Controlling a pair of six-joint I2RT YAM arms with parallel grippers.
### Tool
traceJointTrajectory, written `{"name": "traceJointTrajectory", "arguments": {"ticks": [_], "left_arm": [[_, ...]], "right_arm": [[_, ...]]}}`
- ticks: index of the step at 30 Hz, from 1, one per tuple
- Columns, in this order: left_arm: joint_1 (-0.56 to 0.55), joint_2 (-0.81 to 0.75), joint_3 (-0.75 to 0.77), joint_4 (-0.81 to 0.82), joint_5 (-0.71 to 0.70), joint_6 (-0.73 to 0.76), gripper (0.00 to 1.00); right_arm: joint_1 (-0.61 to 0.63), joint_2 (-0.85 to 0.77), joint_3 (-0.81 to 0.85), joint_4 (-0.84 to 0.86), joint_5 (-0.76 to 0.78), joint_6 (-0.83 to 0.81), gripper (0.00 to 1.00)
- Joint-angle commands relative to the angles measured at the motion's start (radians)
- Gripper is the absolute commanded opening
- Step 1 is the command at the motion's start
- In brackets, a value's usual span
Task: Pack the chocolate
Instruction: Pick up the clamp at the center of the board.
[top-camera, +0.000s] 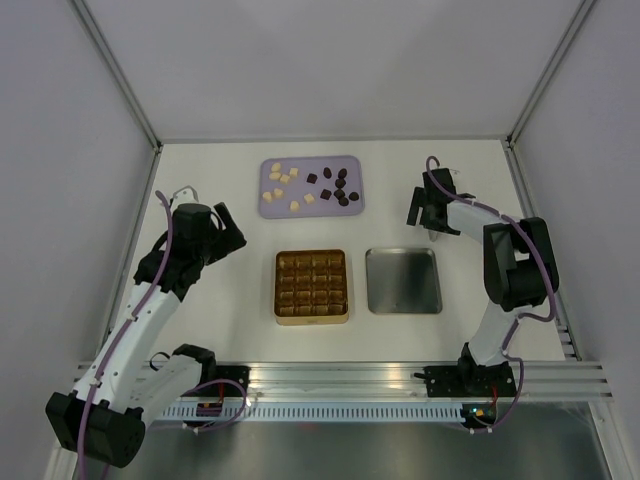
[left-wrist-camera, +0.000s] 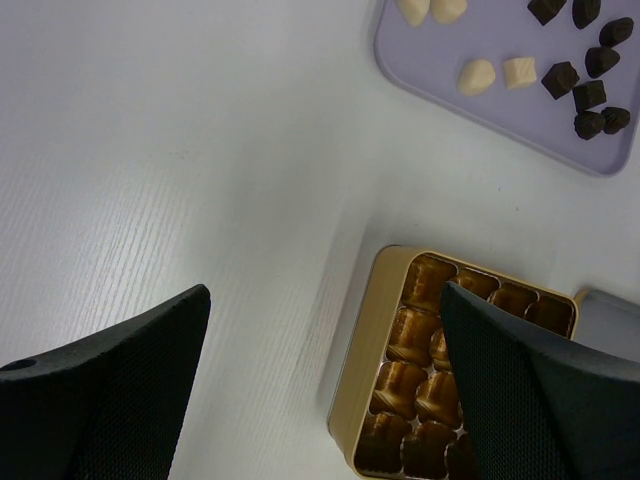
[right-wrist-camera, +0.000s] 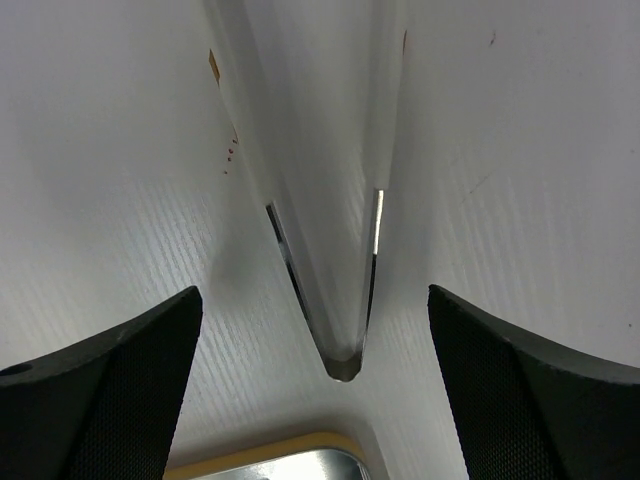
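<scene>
Next, I close my right gripper on the arms of the metal tweezers (top-camera: 433, 231) (right-wrist-camera: 325, 245), toward their joined end near the silver lid, and squeeze both arms together.
The chocolate lies on a lavender tray (top-camera: 345, 163): cream pieces (top-camera: 283, 180) on its left half, dark brown pieces (top-camera: 338, 187) on its right. The left wrist view shows cream pieces (left-wrist-camera: 478, 76) and dark pieces (left-wrist-camera: 588, 95) too. The gold gridded tin (top-camera: 312, 286) stands open in front of the tray, its cups bare. My left gripper (top-camera: 232, 228) is open and empty, left of the tin (left-wrist-camera: 365, 350). My right gripper (top-camera: 428, 215) is open, its jaws either side of the metal tweezers (right-wrist-camera: 335, 250) lying on the table, not touching them.
The tin's silver lid (top-camera: 403, 280) lies inside up to the right of the tin; its corner shows in the right wrist view (right-wrist-camera: 290, 465). White walls and frame posts close in the table on the left, right and back.
</scene>
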Motion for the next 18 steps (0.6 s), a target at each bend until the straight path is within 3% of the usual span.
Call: {"name": "traceJointTrajectory", "arguments": {"ticks": [1,8,15,18], "left_arm": [[-0.002,0.007,0.021,0.03,0.0,0.018,1.0],[-0.002,0.007,0.021,0.03,-0.008,0.019,1.0],[-0.002,0.002,0.02,0.03,-0.014,0.018,1.0],[-0.002,-0.001,0.019,0.028,-0.014,0.018,1.0]], "right_arm": [[-0.016,0.031,0.044,0.041,-0.044,-0.034,0.98],[-0.04,0.094,0.066,0.029,-0.056,-0.038,0.98],[-0.048,0.096,0.044,0.033,-0.053,-0.032,0.83],[-0.057,0.099,0.041,0.041,-0.056,-0.032,0.82]]}}
